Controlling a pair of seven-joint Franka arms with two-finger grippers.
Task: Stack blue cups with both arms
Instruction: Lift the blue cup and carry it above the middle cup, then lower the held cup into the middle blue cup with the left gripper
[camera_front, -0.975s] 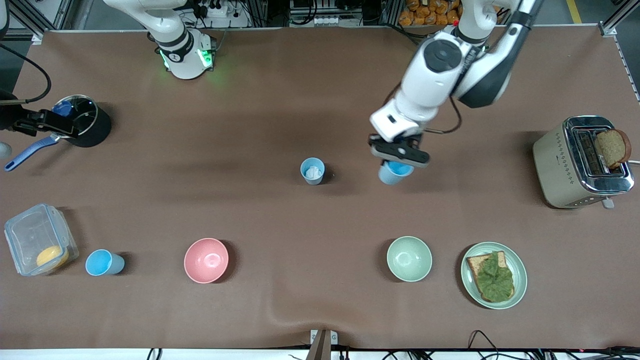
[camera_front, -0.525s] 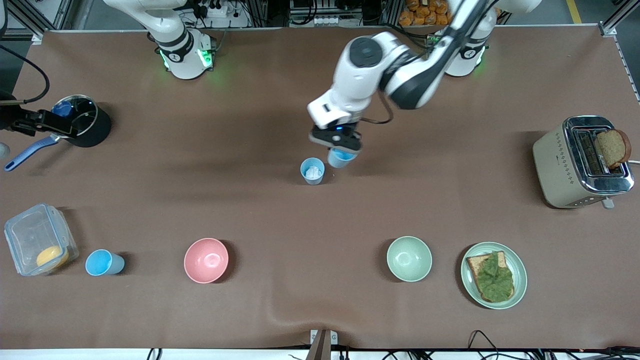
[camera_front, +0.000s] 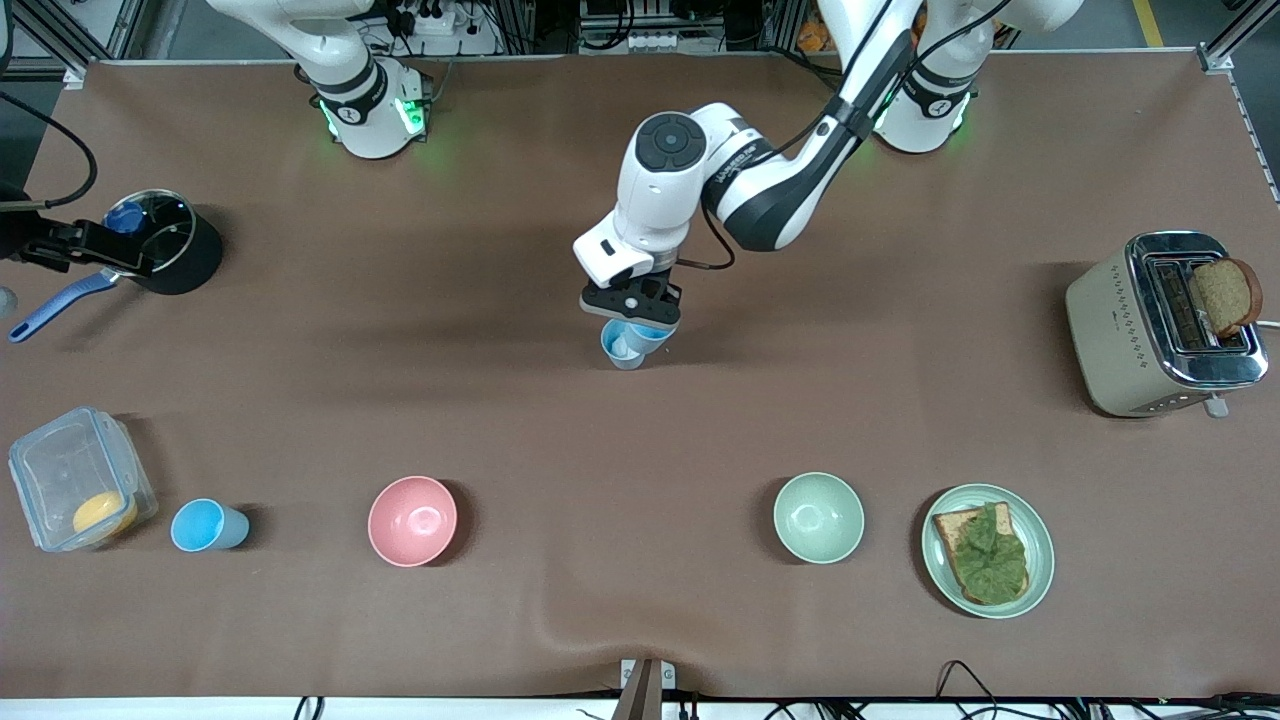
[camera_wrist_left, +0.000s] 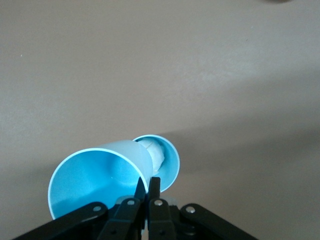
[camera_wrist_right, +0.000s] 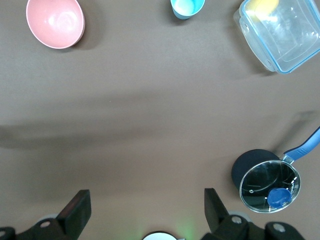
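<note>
My left gripper is holding the blue cup and will let go of it inside the paler blue cup (camera_front: 624, 346) (camera_wrist_left: 162, 159) with the white bit.
My left gripper (camera_front: 632, 312) is shut on the rim of a blue cup (camera_front: 648, 335) and holds it tilted just above a paler blue cup (camera_front: 618, 352) at the table's middle. In the left wrist view the fingertips (camera_wrist_left: 148, 187) pinch the held cup's (camera_wrist_left: 95, 177) wall, and the paler cup (camera_wrist_left: 167, 162) with its white bit (camera_wrist_left: 154, 150) shows right past it. A third blue cup (camera_front: 207, 526) stands upright near the front camera, toward the right arm's end; it also shows in the right wrist view (camera_wrist_right: 187, 7). My right gripper (camera_wrist_right: 145, 202) is open, empty and high over the table by its base.
A pink bowl (camera_front: 412, 520), a green bowl (camera_front: 818, 517) and a plate with toast and lettuce (camera_front: 988, 550) stand near the front camera. A clear container (camera_front: 75, 478) is beside the third cup. A black pot (camera_front: 165, 242) and a toaster (camera_front: 1165, 322) stand at the table's ends.
My left gripper has carried the blue cup from nearer the left arm's end to over the paler cup and lowered it. The right arm has not moved.
</note>
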